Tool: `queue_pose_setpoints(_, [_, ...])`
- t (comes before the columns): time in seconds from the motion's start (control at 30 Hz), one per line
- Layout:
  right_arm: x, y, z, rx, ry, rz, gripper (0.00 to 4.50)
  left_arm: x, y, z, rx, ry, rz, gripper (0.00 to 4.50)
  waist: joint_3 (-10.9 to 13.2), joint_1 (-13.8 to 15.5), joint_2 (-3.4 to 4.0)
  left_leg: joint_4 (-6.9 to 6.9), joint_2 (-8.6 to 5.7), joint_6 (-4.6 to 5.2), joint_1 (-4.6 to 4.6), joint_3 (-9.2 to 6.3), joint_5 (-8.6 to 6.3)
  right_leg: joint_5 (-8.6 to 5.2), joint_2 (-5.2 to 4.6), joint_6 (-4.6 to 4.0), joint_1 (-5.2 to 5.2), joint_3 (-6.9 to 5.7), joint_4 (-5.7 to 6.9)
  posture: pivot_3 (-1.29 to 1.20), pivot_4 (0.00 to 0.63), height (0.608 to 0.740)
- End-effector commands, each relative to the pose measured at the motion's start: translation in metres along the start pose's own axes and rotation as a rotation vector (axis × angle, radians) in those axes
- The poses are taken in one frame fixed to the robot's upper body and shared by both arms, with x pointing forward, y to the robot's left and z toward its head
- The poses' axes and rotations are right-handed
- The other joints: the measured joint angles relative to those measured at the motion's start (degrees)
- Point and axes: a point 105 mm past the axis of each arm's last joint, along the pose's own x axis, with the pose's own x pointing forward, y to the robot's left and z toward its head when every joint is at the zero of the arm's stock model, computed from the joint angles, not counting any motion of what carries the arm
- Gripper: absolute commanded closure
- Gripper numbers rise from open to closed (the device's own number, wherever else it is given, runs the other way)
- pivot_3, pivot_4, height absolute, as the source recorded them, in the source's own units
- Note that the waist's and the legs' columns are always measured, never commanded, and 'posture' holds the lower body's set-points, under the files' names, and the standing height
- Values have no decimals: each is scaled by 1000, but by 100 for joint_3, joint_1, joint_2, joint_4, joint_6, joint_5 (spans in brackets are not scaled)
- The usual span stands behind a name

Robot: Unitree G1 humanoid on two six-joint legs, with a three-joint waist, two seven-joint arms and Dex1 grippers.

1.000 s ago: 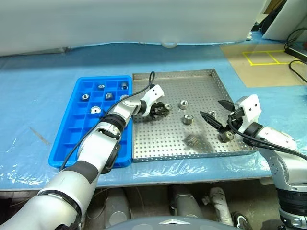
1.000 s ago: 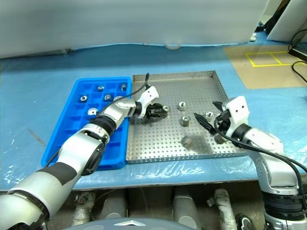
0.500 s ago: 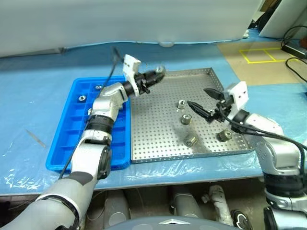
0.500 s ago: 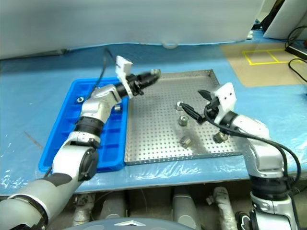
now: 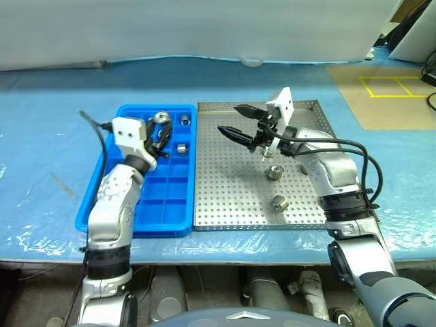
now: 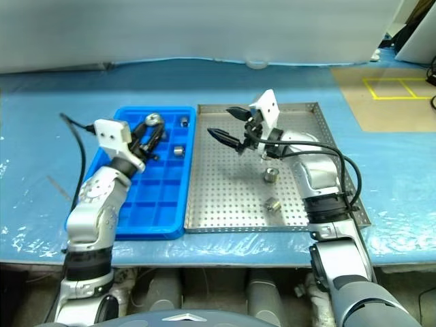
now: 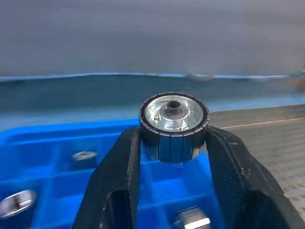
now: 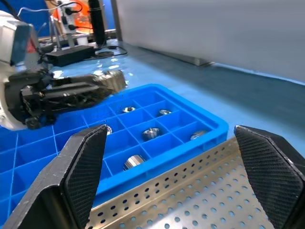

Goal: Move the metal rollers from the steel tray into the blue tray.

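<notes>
I should release the metal roller with my left gripper midway (image 5: 118, 168) along the blue tray's edge farthest from the steel tray.
My left gripper (image 5: 161, 125) is shut on one metal roller (image 5: 161, 117) and holds it above the far compartments of the blue tray (image 5: 163, 204). In the left wrist view the roller (image 7: 174, 119) sits clamped between the two fingers (image 7: 119, 181), its holed face towards the camera. Several rollers (image 5: 181, 148) lie in the blue tray's cells. My right gripper (image 5: 237, 121) hangs open and empty above the far left part of the steel tray (image 5: 231, 197). Two rollers (image 5: 274, 172) (image 5: 279, 202) lie on the steel tray's floor; a third is partly hidden behind the right gripper.
The two trays stand side by side on a pale blue table sheet (image 5: 41, 150), the blue one on the left. A brown mat with a yellow taped square (image 5: 395, 85) lies at the far right. A white wall (image 5: 204, 27) closes the back.
My left gripper carried the roller left, from the steel tray's edge to above the blue tray. My right gripper swung left and up over the steel tray, still open. The camera has shifted.
</notes>
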Motion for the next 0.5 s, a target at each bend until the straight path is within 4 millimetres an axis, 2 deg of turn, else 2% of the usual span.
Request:
queue_pose_setpoints(0.03, [6,2,12,-55,-36,47,0,-18,14,14,82,-59,116,2823,0,52,-1,-1,2,0,-3,1,0,0,1,0,-3,-1,0,161,150,740])
queue_pose_setpoints(0.17, [8,3,10,-60,-30,67,0,-28,34,-2,48,-7,257,2823,0,137,-1,3,8,-2,-27,1,2,0,5,0,-32,-2,7,167,150,740])
queue_pose_setpoints(0.37, [4,1,7,-71,-17,57,0,-37,53,-23,60,89,382,2823,0,137,-1,17,10,-2,-39,1,2,1,5,0,-41,-2,13,154,150,740])
queue_pose_setpoints(0.5, [-1,0,2,-71,-2,48,0,-43,54,-31,45,126,415,2823,0,126,-1,17,11,-3,-39,1,2,1,8,0,-43,0,13,142,150,740])
